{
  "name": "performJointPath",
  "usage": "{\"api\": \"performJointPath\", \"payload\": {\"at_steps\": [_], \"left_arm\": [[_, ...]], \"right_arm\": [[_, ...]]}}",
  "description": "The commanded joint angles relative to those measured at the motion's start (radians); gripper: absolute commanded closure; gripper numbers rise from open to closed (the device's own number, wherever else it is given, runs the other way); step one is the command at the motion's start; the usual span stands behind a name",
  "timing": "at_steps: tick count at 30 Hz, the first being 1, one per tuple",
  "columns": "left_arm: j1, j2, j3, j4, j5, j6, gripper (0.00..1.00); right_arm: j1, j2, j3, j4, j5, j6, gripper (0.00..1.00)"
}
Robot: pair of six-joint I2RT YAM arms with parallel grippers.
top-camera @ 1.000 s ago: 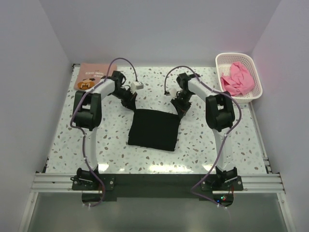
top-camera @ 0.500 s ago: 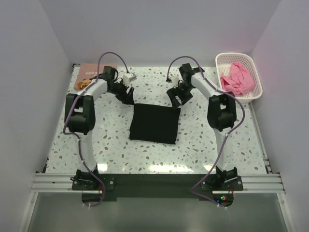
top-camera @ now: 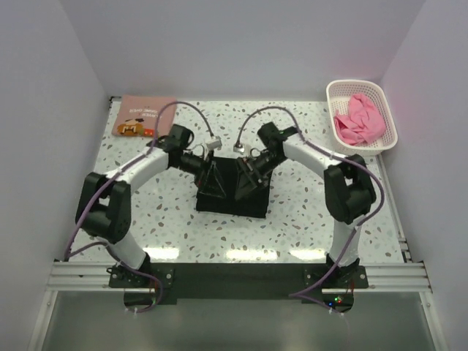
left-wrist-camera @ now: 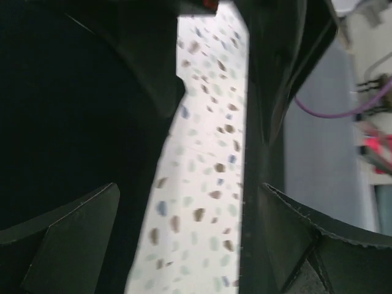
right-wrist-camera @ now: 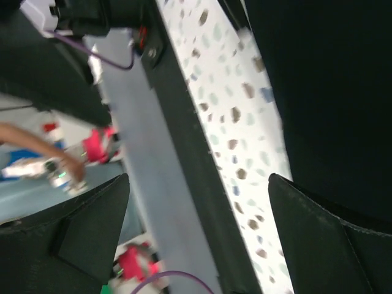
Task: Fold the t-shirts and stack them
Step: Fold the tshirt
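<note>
My left gripper should next move to the black t-shirt's side edge (top-camera: 199,191) nearest the salmon-pink t-shirt and close on it.
A black t-shirt (top-camera: 232,199) lies folded into a rectangle in the middle of the table. My left gripper (top-camera: 213,177) and right gripper (top-camera: 246,179) hover side by side over its far half, both open and holding nothing. In the left wrist view the black cloth (left-wrist-camera: 73,122) fills the left side, and the open left gripper (left-wrist-camera: 190,236) frames bare table. The right wrist view has the black cloth (right-wrist-camera: 331,92) at its right, beside the open right gripper (right-wrist-camera: 199,226). A salmon-pink printed t-shirt (top-camera: 143,117) lies folded at the back left. A bright pink t-shirt (top-camera: 358,118) sits crumpled in the basket.
The white lattice basket (top-camera: 333,93) stands at the back right corner. White walls close in the speckled table (top-camera: 307,212) on three sides. The arm bases and a metal rail (top-camera: 234,276) run along the near edge.
Both grippers have gone from shut to open and let go of the black t-shirt's far corners. Both have then swung inward and nearer, over the shirt.
</note>
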Motion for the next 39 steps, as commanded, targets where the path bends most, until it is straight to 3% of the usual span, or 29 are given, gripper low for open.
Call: {"api": "performJointPath", "payload": {"at_steps": [1,2,5,12,17,23,27,32,36,39], "left_arm": [[-0.05,0.085,-0.104,0.087,0.162,-0.174,0.0],[-0.05,0.105,-0.131,0.117,0.162,-0.249,0.0],[-0.04,0.2,-0.151,0.136,0.116,-0.251,0.0],[0.149,0.49,-0.138,0.14,0.047,-0.214,0.0],[0.173,0.512,-0.15,0.074,0.012,-0.124,0.0],[0.203,0.374,-0.175,-0.042,0.003,0.019,0.0],[0.232,0.203,-0.138,-0.131,-0.037,0.122,0.0],[0.233,-0.076,-0.029,0.002,-0.328,0.108,0.0],[0.265,-0.186,0.052,0.14,-0.538,0.088,0.0],[0.33,-0.227,0.072,0.244,-0.606,-0.094,0.0]], "right_arm": [[0.075,0.083,-0.101,0.09,-0.169,0.083,0.02],[0.079,0.09,-0.128,0.12,-0.162,0.115,0.01],[0.048,0.153,-0.224,0.201,-0.111,0.114,0.01],[-0.119,0.36,-0.225,0.095,-0.037,-0.024,0.03],[-0.156,0.383,-0.248,0.067,0.019,-0.047,0.04],[-0.161,0.337,-0.218,0.004,0.059,-0.083,0.04],[-0.159,0.253,-0.045,-0.12,0.073,-0.159,0.04],[-0.136,0.147,0.176,-0.234,0.145,-0.229,0.05],[-0.067,0.035,0.195,-0.043,0.338,-0.176,0.07],[0.061,-0.023,0.172,0.05,0.56,-0.191,0.09]]}}
